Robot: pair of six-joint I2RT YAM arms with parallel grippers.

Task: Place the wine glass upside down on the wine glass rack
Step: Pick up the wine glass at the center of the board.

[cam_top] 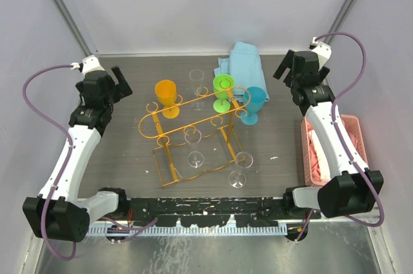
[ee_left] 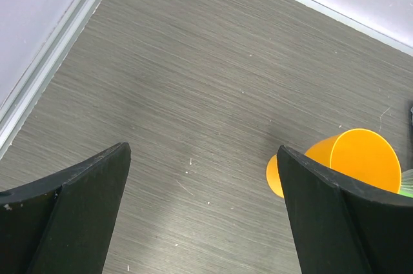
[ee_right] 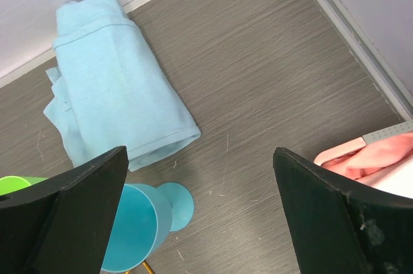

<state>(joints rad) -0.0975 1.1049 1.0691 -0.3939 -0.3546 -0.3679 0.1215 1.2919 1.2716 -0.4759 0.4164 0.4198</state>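
Note:
The orange goblet's rim [cam_top: 155, 87] [ee_left: 333, 151] has a side that faces away from the green goblet. I move my left gripper there next and close it on that side.
The orange-gold wire wine glass rack [cam_top: 193, 129] stands mid-table. One clear wine glass [cam_top: 194, 148] is inside the rack's frame; I cannot tell if it hangs from the rail. A second clear glass [cam_top: 239, 169] stands by the rack's front right corner, and a third [cam_top: 197, 78] stands behind the rack. My left gripper [cam_top: 122, 84] is open and empty at the back left, above bare table [ee_left: 203, 209]. My right gripper [cam_top: 284, 68] is open and empty at the back right [ee_right: 200, 216]. Neither touches a glass.
An orange goblet [cam_top: 166, 97] [ee_left: 358, 158], a green goblet [cam_top: 224, 90] and a blue goblet [cam_top: 253, 103] [ee_right: 139, 222] stand behind the rack. A folded light-blue cloth [cam_top: 242, 61] [ee_right: 116, 80] lies at the back. A pink basket [cam_top: 352, 145] [ee_right: 381, 155] sits at the right edge.

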